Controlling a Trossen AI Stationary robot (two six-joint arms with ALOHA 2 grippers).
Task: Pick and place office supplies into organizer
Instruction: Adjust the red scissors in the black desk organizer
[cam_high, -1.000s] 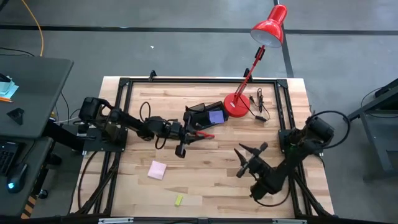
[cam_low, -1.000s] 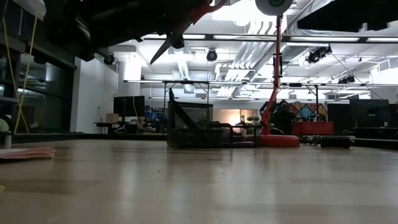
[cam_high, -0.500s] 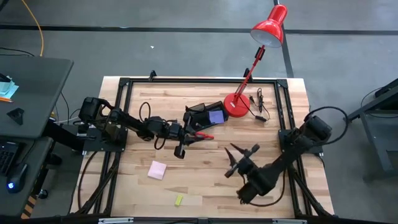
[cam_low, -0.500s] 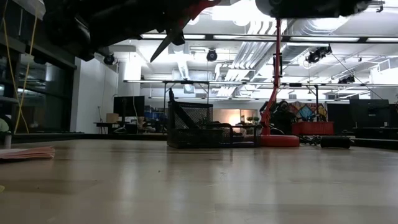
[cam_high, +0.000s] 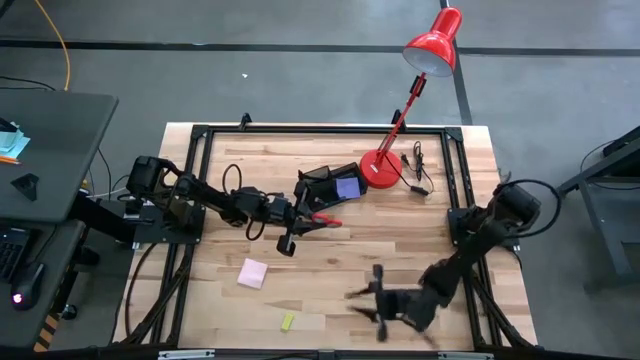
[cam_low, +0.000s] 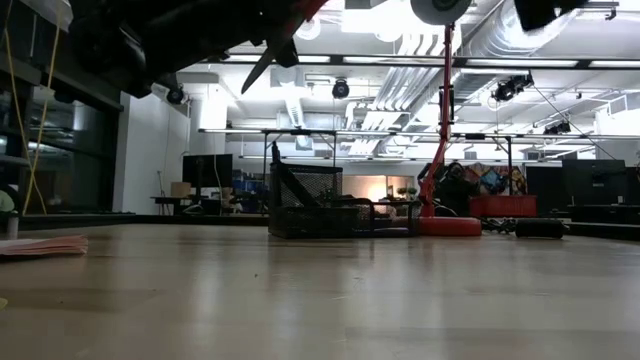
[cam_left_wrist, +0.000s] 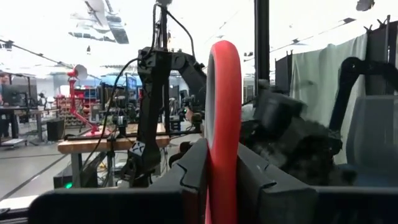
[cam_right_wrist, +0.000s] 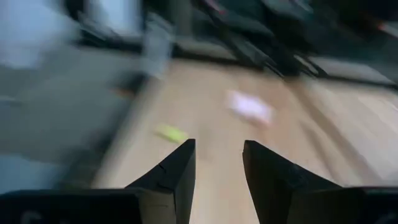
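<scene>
My right gripper will next move to the scissors' red handle (cam_high: 333, 221), where it sticks out from my left gripper, and close on it there.
My left gripper (cam_high: 303, 217) hovers over the middle of the table, just on the near side of the organizer (cam_high: 328, 184), and is shut on the red-handled scissors (cam_high: 326, 218). The organizer is a black mesh box (cam_low: 310, 203) with a purple sticky pad (cam_high: 348, 187) in it. A pink sticky pad (cam_high: 252, 272) and a tiny yellow piece (cam_high: 287, 321) lie flat on the near left part of the table. My right gripper (cam_high: 375, 300) is open, high over the near middle of the table, and faces the yellow piece (cam_right_wrist: 171, 132) and the pink pad (cam_right_wrist: 249, 107). My left gripper pinches a red handle loop (cam_left_wrist: 222, 118) of the scissors between its two fingers (cam_left_wrist: 194, 171), and the loop stands on edge between them. The fingers come in level from the table's left. The scissors are lifted clear, with the dark blades (cam_low: 264, 66) slanting downward.
The red desk lamp stands with its round base (cam_high: 380, 168) beside the organizer's right end, its head (cam_high: 434, 45) beyond the far edge. A small dark corded item (cam_high: 415, 165) lies right of the lamp base. Black frame rails (cam_high: 196, 190) border the table.
My right gripper has swept fast from the right middle of the table toward the near edge and somewhat left, turning toward the yellow piece and the pink pad; it has stayed open.
</scene>
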